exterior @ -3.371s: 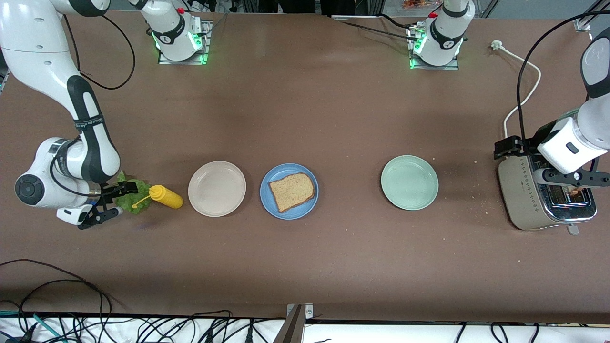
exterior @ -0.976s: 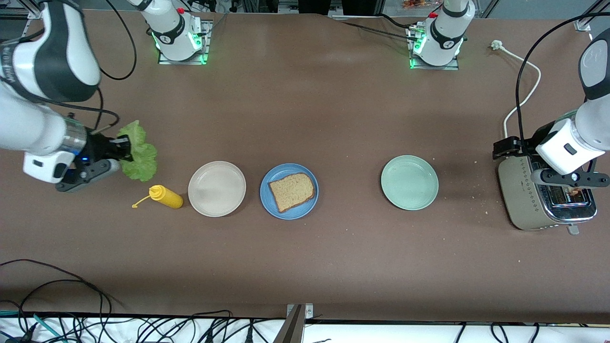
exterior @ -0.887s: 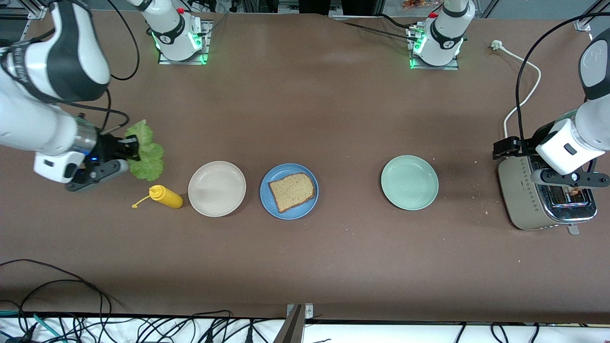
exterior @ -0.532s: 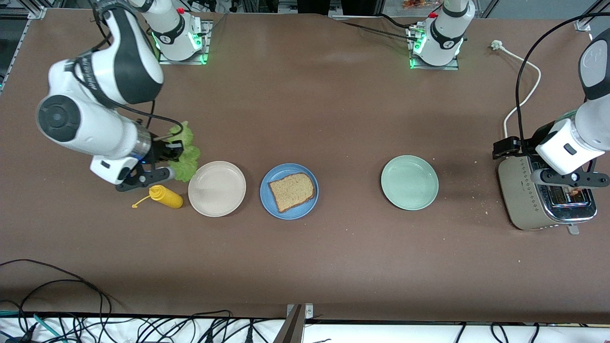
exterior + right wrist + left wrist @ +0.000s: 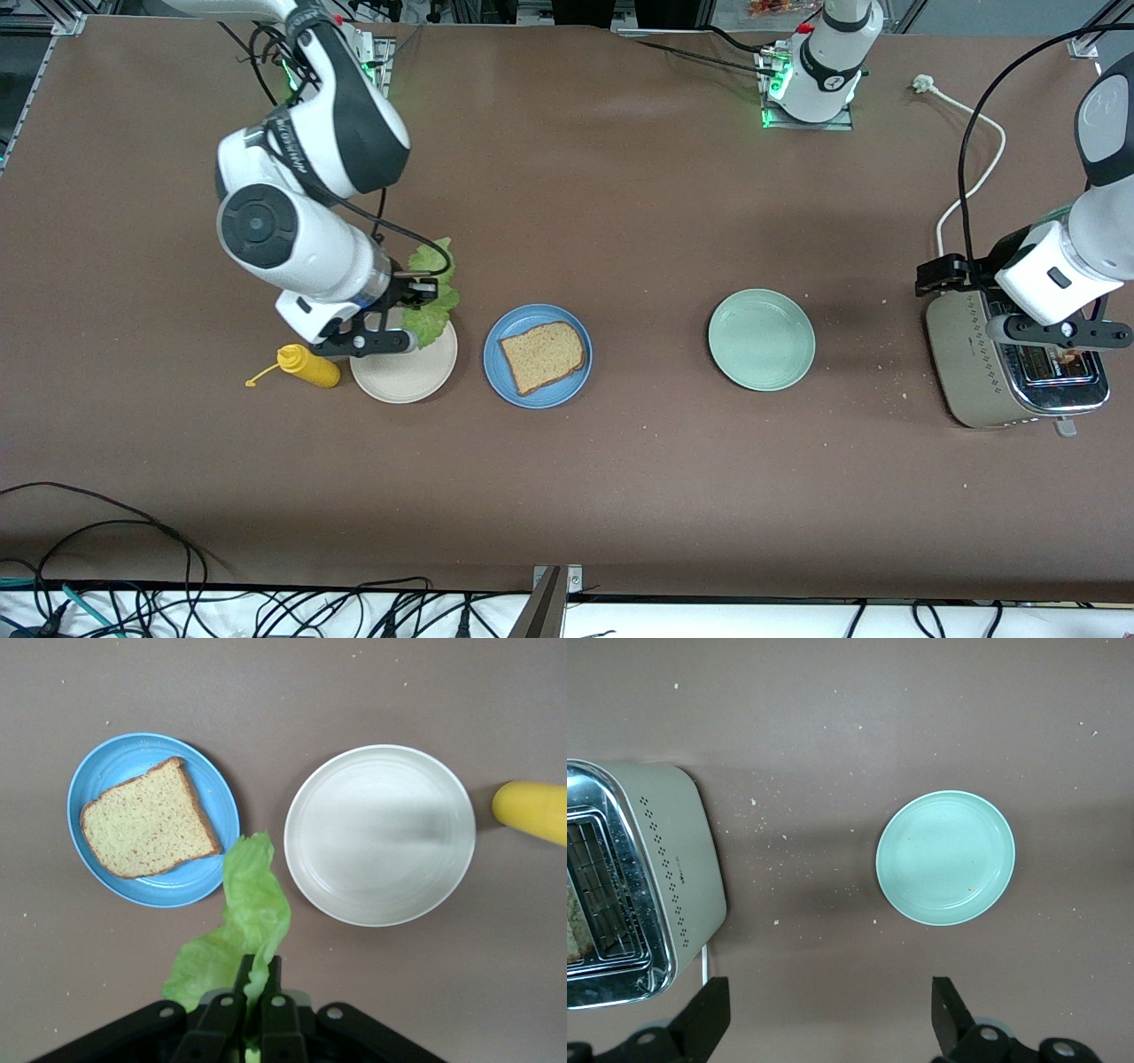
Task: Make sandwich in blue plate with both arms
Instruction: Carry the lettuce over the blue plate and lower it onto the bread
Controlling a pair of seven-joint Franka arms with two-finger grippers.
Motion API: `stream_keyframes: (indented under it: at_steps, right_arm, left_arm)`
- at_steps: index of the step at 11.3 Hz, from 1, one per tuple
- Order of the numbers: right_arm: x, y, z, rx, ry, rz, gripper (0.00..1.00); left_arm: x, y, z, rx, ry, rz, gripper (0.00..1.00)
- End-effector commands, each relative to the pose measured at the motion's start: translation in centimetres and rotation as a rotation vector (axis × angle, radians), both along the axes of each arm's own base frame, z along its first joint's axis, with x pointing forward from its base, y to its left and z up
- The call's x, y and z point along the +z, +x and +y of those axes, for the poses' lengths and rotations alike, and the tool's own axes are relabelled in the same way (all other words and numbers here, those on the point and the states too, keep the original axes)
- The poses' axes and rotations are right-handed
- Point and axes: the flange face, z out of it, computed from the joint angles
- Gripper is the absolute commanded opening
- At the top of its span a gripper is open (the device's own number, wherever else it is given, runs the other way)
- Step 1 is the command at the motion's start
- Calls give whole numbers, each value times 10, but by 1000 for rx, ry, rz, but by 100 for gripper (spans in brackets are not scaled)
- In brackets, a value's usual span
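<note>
Next, my right gripper lets go of the green lettuce leaf on top of the speckled brown bread (image 5: 545,366) (image 5: 145,806) in the blue plate.
The blue plate (image 5: 560,390) (image 5: 124,753) lies mid-table with one slice of speckled brown bread (image 5: 542,356) (image 5: 151,819) on it. My right gripper (image 5: 416,297) (image 5: 259,979) is shut on a crinkly green lettuce leaf (image 5: 434,288) (image 5: 252,912). It hangs over the beige plate's edge, beside the blue plate. My left gripper (image 5: 1059,332) (image 5: 263,1028) is open and empty, held high over the toaster (image 5: 983,372) (image 5: 647,877). A brownish slice shows in the toaster's slot (image 5: 576,935).
The beige plate (image 5: 399,377) (image 5: 381,837) sits beside the blue plate toward the right arm's end, with a yellow squeeze bottle (image 5: 308,366) (image 5: 532,811) lying beside it. A pale green plate (image 5: 761,339) (image 5: 946,858) stands between the blue plate and the toaster. Crumbs dot the table there.
My right arm has carried the lettuce from the right arm's end of the table, past the yellow bottle, to above the beige plate. The left arm has not moved.
</note>
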Motion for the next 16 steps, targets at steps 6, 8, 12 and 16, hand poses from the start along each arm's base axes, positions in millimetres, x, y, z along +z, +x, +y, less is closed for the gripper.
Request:
stream_keyframes:
  at_steps: [6,8,12,16]
  right_arm:
    - [-69,19,104,-237,-37,-104,0]
    - [-83,29,113,-318,26,-123,0]
    - [-116,39,125,-410,109,-170,0]
    - [-160,28,142,-393,93,-167,0]
  left_arm:
    - [5,-2,1,-19,10,-4,100]
    - [4,-2,1,-19,10,-3,100]
    - [3,-2,2,-19,9,-1,100]
    - [3,-1,3,-19,9,-1,100]
